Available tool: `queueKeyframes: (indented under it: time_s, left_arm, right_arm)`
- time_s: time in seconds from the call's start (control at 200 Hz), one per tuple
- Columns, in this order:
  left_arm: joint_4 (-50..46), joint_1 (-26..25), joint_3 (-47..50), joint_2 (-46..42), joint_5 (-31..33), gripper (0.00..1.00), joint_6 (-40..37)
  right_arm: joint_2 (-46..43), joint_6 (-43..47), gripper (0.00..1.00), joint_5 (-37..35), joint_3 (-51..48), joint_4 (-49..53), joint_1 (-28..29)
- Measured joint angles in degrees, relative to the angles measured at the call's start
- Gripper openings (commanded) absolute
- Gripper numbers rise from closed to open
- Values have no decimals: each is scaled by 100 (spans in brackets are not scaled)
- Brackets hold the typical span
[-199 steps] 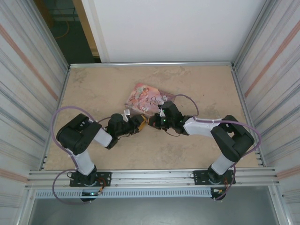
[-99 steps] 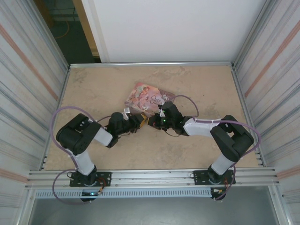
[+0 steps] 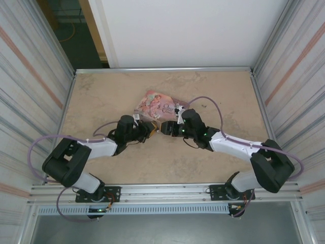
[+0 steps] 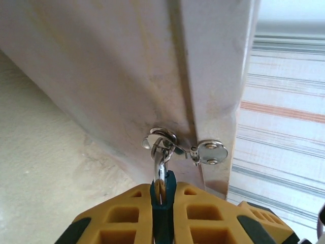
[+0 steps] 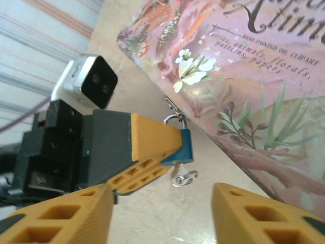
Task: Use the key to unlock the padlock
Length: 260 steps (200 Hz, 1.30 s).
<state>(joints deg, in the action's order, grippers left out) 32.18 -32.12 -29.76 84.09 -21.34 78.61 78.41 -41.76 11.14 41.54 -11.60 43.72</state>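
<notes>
The key in the padlock's bottom lies across the way my right gripper points down, so I need to tilt that gripper in line and grip the key's head (image 5: pixel 184 177) before turning.
The padlock (image 5: pixel 183 146) is tiny, with a blue body and a silvery shackle (image 4: pixel 160 152) hooked through the latch of a pink illustrated tin (image 3: pixel 157 105). My left gripper (image 4: pixel 162 192) is shut on the padlock's body, which shows as a blue strip between its yellow fingers (image 5: pixel 152 140). A small silvery key (image 5: pixel 183 176) with a ring sticks out of the bottom of the padlock. My right gripper (image 5: pixel 158 218) stands open just in front of the key, touching nothing. From above, the left gripper (image 3: pixel 150 129) and the right gripper (image 3: pixel 166 127) meet at the tin's near edge.
The tin lies flat on the beige table (image 3: pixel 101 96), a little behind the centre. Striped walls (image 3: pixel 35 76) close in the left and right sides. The left arm's camera housing (image 5: pixel 91 81) sits close to my right gripper.
My right gripper has opened and let go of the key, which stays in the padlock. The left gripper has closed on the padlock. Both arms have risen higher over the table.
</notes>
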Motion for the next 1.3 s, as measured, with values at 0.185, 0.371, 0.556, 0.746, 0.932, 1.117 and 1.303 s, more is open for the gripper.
queueKeyframes:
  time_s: [0.185, 0.371, 0.556, 0.746, 0.932, 1.117, 1.303]
  left_arm:
    - [-1139, 0, -535, -291, -4, 0, -177]
    - [-2365, 20, -1147, -289, -74, 0, -245]
    - [-3399, 28, -1453, -245, -129, 0, -85]
    - [-4564, 28, -1952, -216, -116, 0, 33]
    - [-5097, 28, -2122, -214, -120, 0, 330]
    - [-5228, 28, -2122, -214, -249, 0, 625]
    - [-5261, 28, -2122, -214, -264, 0, 737]
  right_arm:
    - [-284, 1440, 69, -732, 127, 485, 505]
    - [-382, 3080, 70, -1377, 214, 525, 979]
    - [-525, 4931, 72, -1725, -162, -70, 1187]
    - [-570, 6443, 74, -1963, -466, -234, 1220]
    - [-570, 7228, 74, -2175, -470, -385, 1220]
    - [-557, 7416, 72, -2184, -470, -501, 1329]
    - [-341, 7396, 65, -2184, -470, -636, 1447]
